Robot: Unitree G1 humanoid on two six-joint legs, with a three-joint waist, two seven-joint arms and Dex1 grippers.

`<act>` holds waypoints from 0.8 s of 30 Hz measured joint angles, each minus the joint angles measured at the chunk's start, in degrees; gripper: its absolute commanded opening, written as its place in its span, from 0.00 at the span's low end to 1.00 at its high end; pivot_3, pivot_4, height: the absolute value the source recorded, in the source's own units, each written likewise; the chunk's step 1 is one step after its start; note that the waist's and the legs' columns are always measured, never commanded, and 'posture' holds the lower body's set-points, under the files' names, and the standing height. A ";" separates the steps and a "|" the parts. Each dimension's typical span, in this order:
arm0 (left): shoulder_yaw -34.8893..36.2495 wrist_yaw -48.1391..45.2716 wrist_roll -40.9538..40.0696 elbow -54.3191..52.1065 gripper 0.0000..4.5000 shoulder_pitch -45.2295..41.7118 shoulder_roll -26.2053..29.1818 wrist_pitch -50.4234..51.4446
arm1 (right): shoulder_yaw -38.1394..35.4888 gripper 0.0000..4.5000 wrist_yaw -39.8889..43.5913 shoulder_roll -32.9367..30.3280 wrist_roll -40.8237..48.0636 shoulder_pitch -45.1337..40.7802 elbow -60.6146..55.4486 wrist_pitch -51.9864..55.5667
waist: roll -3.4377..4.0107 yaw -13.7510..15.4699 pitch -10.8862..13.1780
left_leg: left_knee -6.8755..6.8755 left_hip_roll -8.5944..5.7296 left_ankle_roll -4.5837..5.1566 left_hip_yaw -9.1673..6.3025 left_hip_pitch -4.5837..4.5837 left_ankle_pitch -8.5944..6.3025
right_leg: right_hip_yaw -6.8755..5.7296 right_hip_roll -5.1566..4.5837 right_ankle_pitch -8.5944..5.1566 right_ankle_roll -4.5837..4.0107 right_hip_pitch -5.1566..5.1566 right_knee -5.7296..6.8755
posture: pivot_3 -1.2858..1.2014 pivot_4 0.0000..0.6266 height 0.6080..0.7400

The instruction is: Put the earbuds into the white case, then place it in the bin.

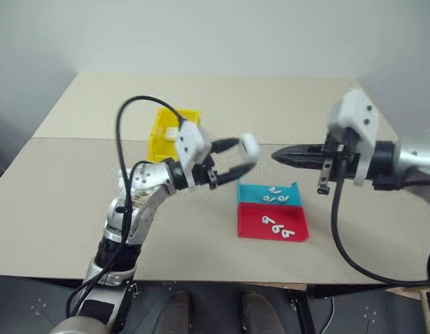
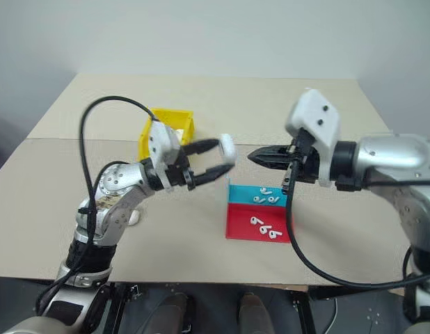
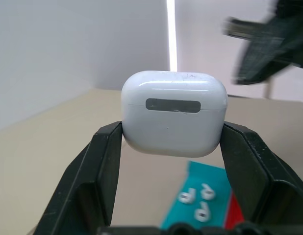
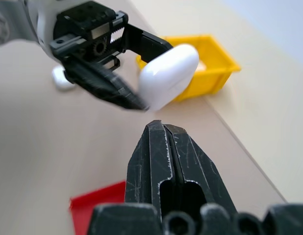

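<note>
The white case, now held between the yellow bin and the trays, will be let go by my left gripper on the yellow bin's bottom point(image 1: 168, 150), just in front of another white case.
My left gripper point(image 1: 244, 156) is shut on the white case point(image 1: 248, 147), holding it in the air by its two sides with the lid closed point(image 3: 173, 112). It hangs between the yellow bin point(image 1: 159, 136) and the trays. My right gripper point(image 1: 277, 156) is shut, with nothing visible between its fingers point(image 4: 161, 147). Its tip points at the case from the right, a short gap away. Several white earbuds point(image 1: 274, 195) lie in the teal tray point(image 1: 248, 191), and several more earbuds point(image 1: 277, 227) lie in the red tray point(image 1: 253, 224).
The bin stands at the back left of the beige table point(image 1: 76, 202), with something white point(image 1: 172, 132) inside it. Another white case point(image 2: 135, 217) lies on the table beside my left arm. The two trays sit one behind the other near the front edge.
</note>
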 measured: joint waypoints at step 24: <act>5.04 45.68 22.88 45.17 0.62 -19.26 -10.59 -9.19 | 5.46 0.01 -16.27 8.87 1.26 1.25 -4.84 3.71 | -0.01 0.74 0.00 | -0.02 -0.10 0.00 -0.02 -0.06 0.00 | -0.02 -0.02 0.04 0.05 -0.05 -0.06 | 0.52 0.24 1.00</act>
